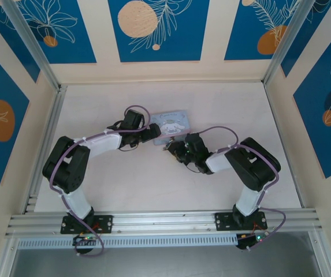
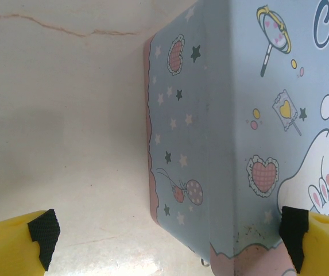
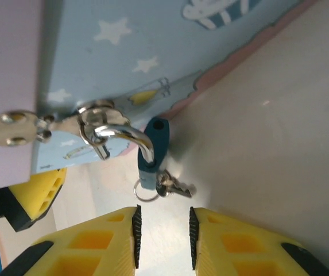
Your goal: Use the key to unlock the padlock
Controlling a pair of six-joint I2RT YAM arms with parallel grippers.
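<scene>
I need to take the blue body (image 3: 154, 152) above the key with my right gripper and draw the shackle out, because the padlock's shackle is open but hooks through the hasp.
The padlock (image 3: 151, 152), a small blue body with a silver shackle, hangs from the metal hasp (image 3: 95, 123) of the pale blue cartoon tin box (image 3: 135, 52). One shackle hole on top of the body shows empty. The key (image 3: 175, 185) sticks out at the lock's lower end beside a thin ring (image 3: 146, 190). My right gripper (image 3: 163, 236) is open just below the key, with nothing between its pads. My left gripper (image 2: 167, 238) stands wide open astride a corner of the tin box (image 2: 227, 144). In the top view the two grippers (image 1: 153, 134) (image 1: 172, 149) meet at the box (image 1: 171, 122).
The box sits mid-table on the pale tabletop (image 1: 223, 109). A yellow finger of the left gripper (image 3: 38, 192) shows at the left of the right wrist view, close to the hasp. Aluminium frame posts (image 1: 32, 46) and blue patterned walls surround the table.
</scene>
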